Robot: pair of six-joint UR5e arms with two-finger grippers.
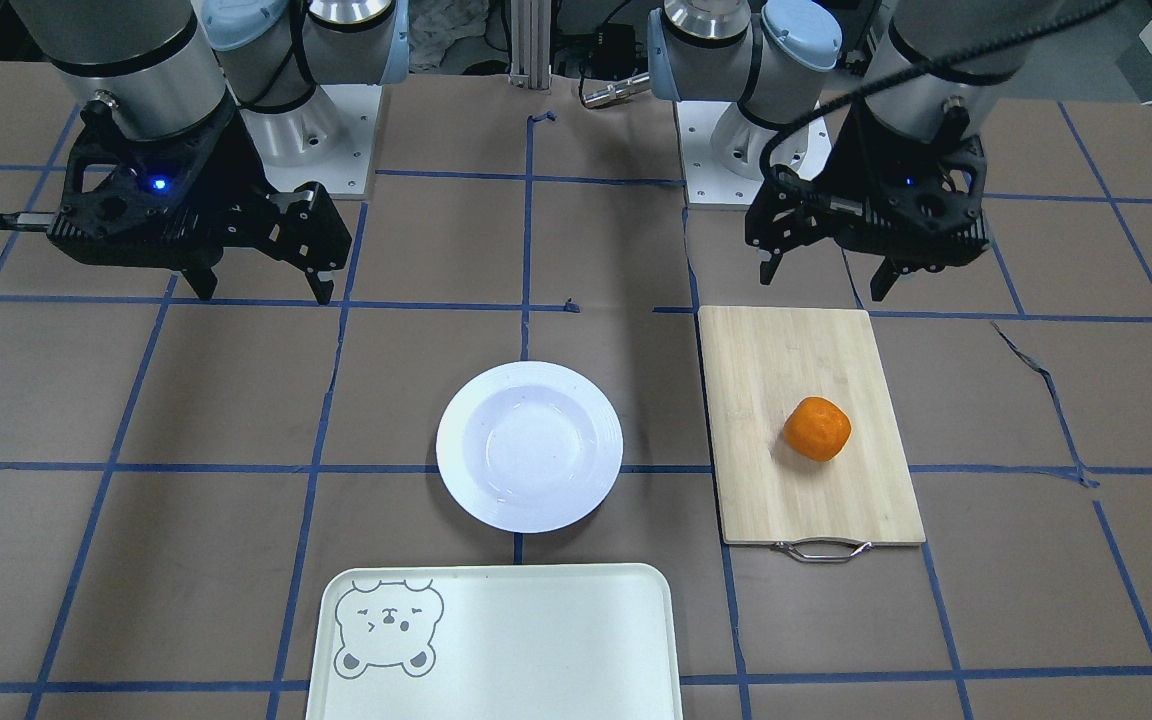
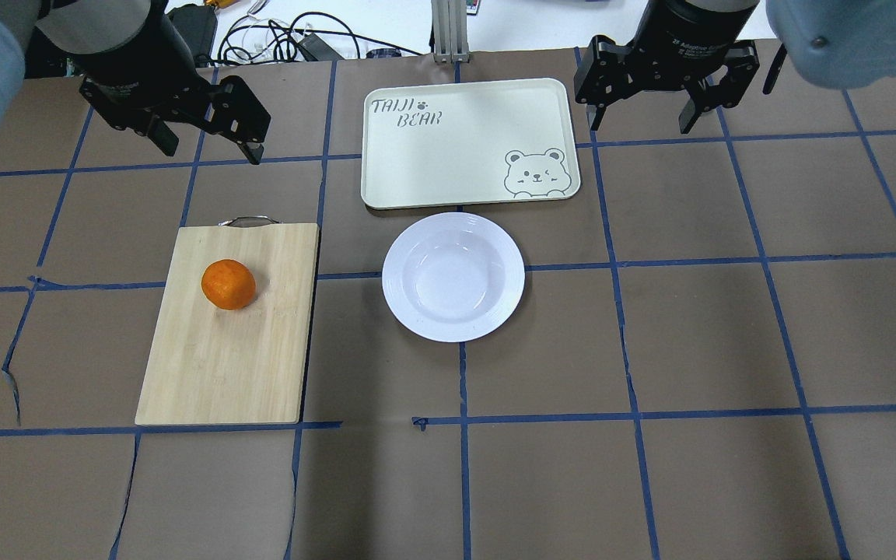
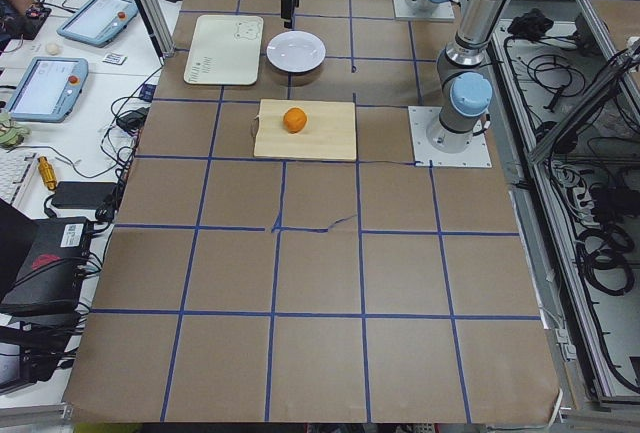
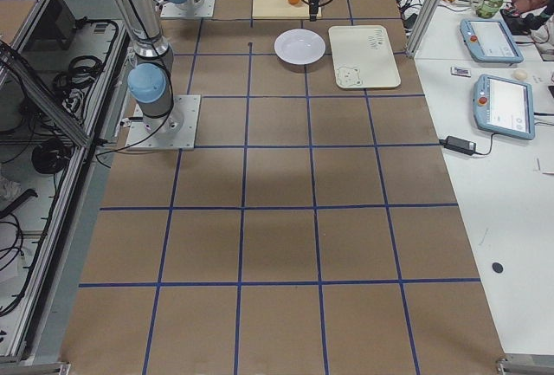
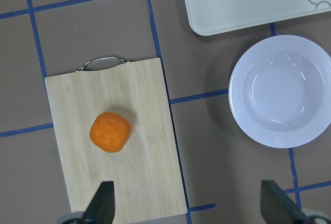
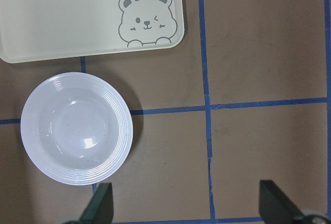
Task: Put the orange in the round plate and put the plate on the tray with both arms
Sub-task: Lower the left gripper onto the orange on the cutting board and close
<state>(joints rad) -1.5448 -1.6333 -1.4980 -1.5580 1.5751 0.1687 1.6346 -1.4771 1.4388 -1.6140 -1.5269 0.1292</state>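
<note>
Next, I lower my left gripper to the orange on the bamboo cutting board and close it around the orange's middle (image 1: 818, 430) (image 5: 110, 132).
The orange (image 2: 228, 285) lies on a bamboo cutting board (image 2: 222, 365) on the robot's left side of the table. The white round plate (image 2: 453, 277) sits empty at the table's middle, right beside the cream tray (image 2: 467, 144) with its bear drawing. My left gripper (image 2: 208, 149) hangs open and empty above the table, over the board's plate-side edge. In its wrist view the orange (image 5: 109, 132) and the plate (image 5: 282, 90) lie below its fingertips (image 5: 101, 206). My right gripper (image 2: 640, 123) is also open and empty, high beside the tray's bear corner.
The board's metal handle (image 2: 247, 221) points toward the tray side. Blue tape lines grid the brown table cover (image 2: 650, 350). Both arm bases (image 1: 316, 140) stand at the robot's edge. Cables (image 2: 292, 39) lie beyond the table's far edge.
</note>
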